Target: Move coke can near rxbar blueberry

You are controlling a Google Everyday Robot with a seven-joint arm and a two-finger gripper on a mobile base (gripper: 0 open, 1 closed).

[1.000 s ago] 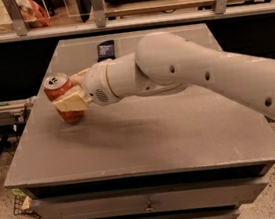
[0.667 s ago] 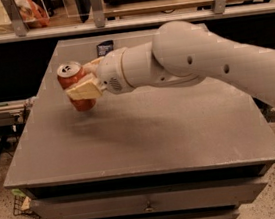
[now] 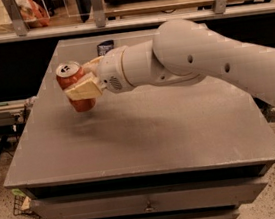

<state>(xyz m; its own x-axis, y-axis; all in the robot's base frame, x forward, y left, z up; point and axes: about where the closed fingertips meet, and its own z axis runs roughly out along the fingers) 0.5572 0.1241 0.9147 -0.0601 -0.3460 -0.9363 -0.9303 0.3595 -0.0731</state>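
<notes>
The robot's gripper needs to stand the coke can, now upright on the table, by the table's far edge [image 3: 125, 52], beside the rxbar blueberry, on the side of the robot's arm.
The coke can [image 3: 72, 84] is red-orange with a silver top and is upright on the left part of the grey table [image 3: 144, 125]. My gripper [image 3: 84, 80] is shut on the coke can, its cream fingers [image 3: 85, 89] clamped across the can's side. The white arm reaches in from the right. The rxbar blueberry [image 3: 104, 47], a small dark navy bar, lies near the table's far edge, behind the gripper and partly hidden by the wrist.
A shelf with metal posts [image 3: 14, 16] runs behind the table. An orange bag [image 3: 31, 9] sits on it at the left. Drawers [image 3: 150, 208] are below the table front.
The gripper has taken hold of the coke can but has not lifted it clear of the surface.
</notes>
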